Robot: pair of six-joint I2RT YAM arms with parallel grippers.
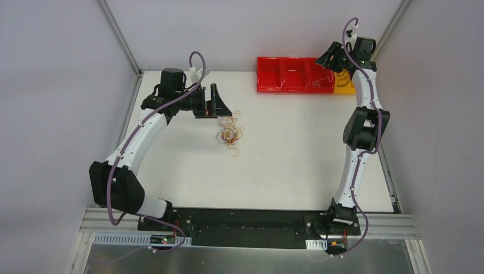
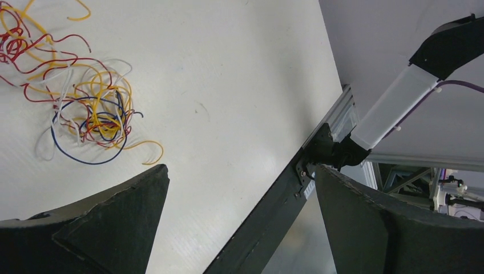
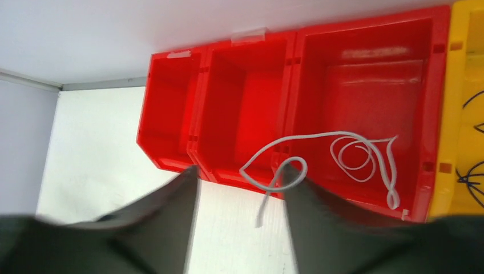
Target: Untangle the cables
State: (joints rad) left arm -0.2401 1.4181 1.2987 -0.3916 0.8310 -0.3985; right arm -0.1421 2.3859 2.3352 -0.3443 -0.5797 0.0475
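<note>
The white wire is on the clump's near-gripper side [image 1: 223, 129] [image 2: 57, 108], beside the dark blue wire's loop. My left gripper will take hold of it there next to draw it out.
The cables [image 1: 229, 135] lie as a small tangled clump of red, yellow, white and dark blue wires on the white table, just right of my left gripper [image 1: 221, 108]. In the left wrist view the clump [image 2: 85, 108] is at the upper left, beyond my left gripper [image 2: 240, 174], which is open and empty. My right gripper [image 1: 333, 59] hovers over the red bins at the back right. It is open [image 3: 240, 171]. A loose white wire [image 3: 354, 154] lies coiled in the rightmost red compartment, and its end is still in the air above the bin, dropping in.
A row of three red bins [image 1: 285, 74] stands at the table's back edge, with a yellow bin [image 1: 344, 87] at its right end. The yellow bin [image 3: 465, 114] holds thin dark wires. The black front rail [image 2: 274, 205] borders the table.
</note>
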